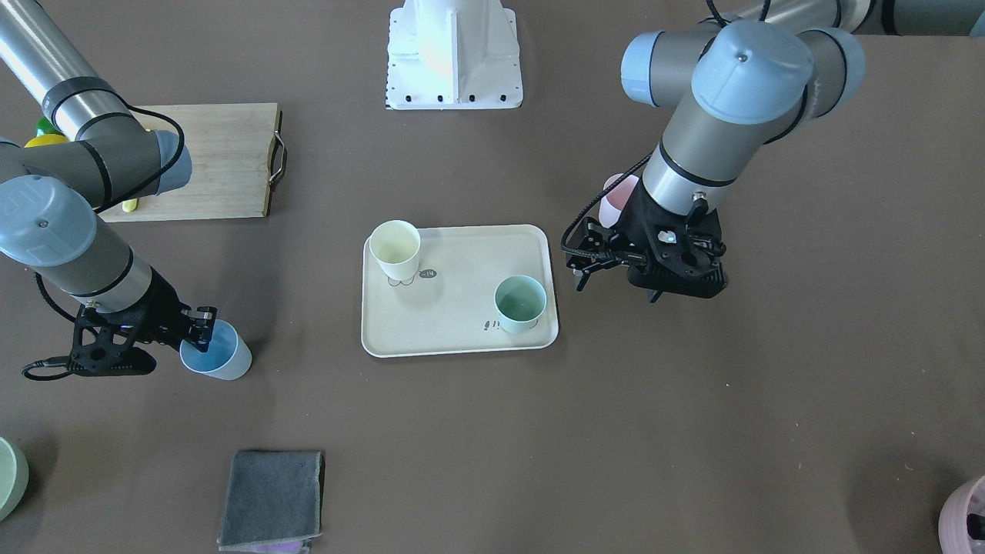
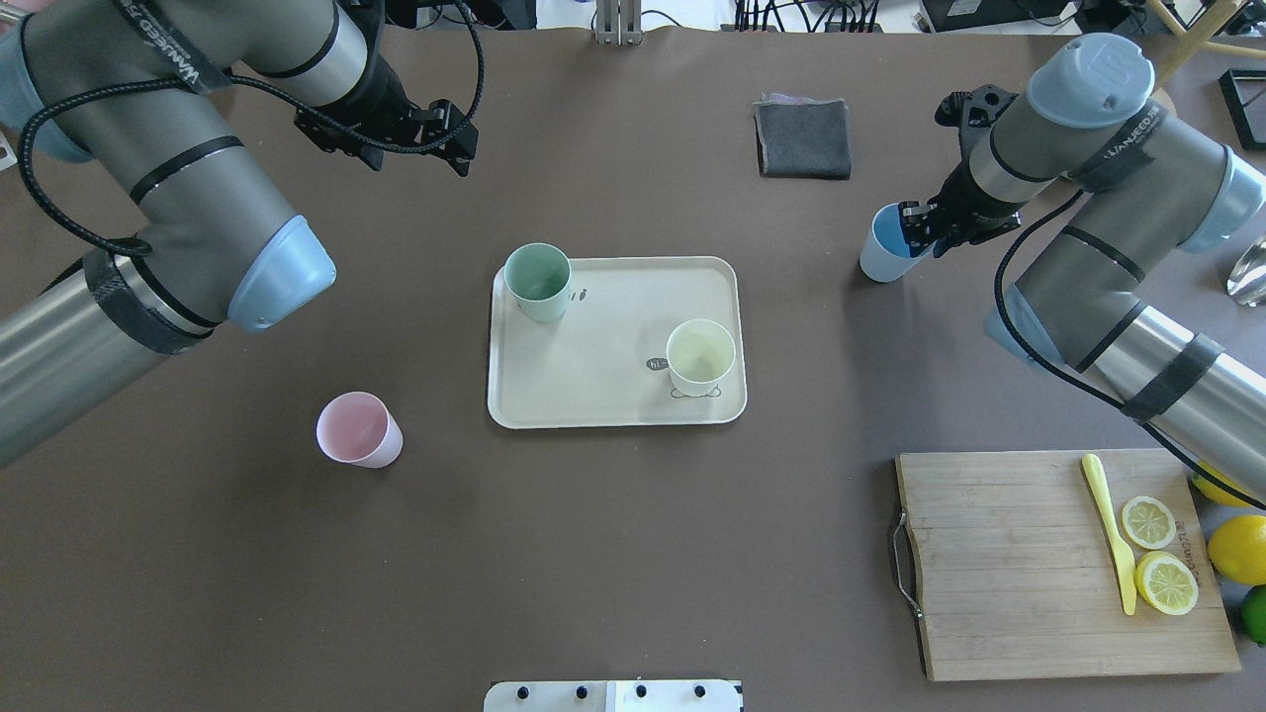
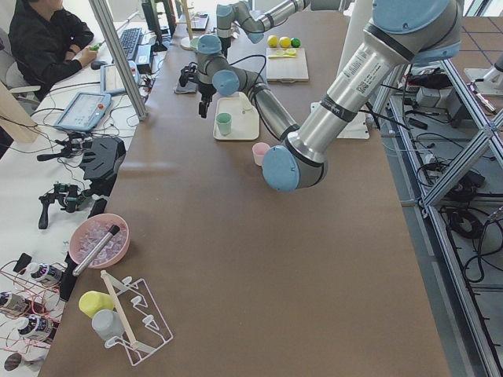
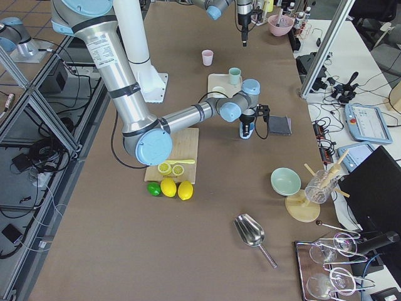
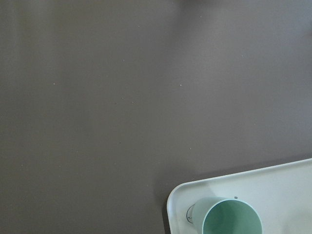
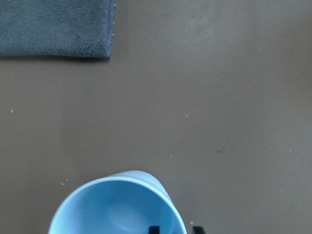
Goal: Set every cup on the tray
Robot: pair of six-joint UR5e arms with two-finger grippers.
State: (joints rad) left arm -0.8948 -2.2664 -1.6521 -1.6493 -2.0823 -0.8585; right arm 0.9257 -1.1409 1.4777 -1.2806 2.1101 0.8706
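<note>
I need to release the light blue cup with my right gripper on the cream tray's empty corner [image 1: 412,332] nearest the folded grey cloth.
The cream tray [image 2: 603,386] [image 1: 454,319] lies mid-table. On it stand the mint green cup [image 2: 537,282] [image 1: 520,304] [image 5: 232,220] and the yellow cup [image 2: 700,358] [image 1: 395,250], at opposite corners. The pink cup [image 2: 358,430] stands on the table off the tray, half hidden by my left arm in the front view [image 1: 616,201]. My left gripper [image 2: 453,136] [image 1: 582,265] is open and empty, raised beside the tray's mint-cup end. My right gripper [image 2: 915,232] [image 1: 204,323] is shut on the rim of the light blue cup [image 2: 885,259] [image 1: 218,352] [image 6: 117,207], one finger inside, at table level.
A wooden cutting board [image 2: 1009,564] [image 1: 219,158] with lemon slices and a yellow knife lies on my right, whole lemons [image 2: 1236,549] beside it. A folded grey cloth [image 2: 803,138] [image 1: 271,500] lies beyond the blue cup. A pale green bowl [image 1: 8,477] and mauve pot [image 1: 966,519] sit at the far corners.
</note>
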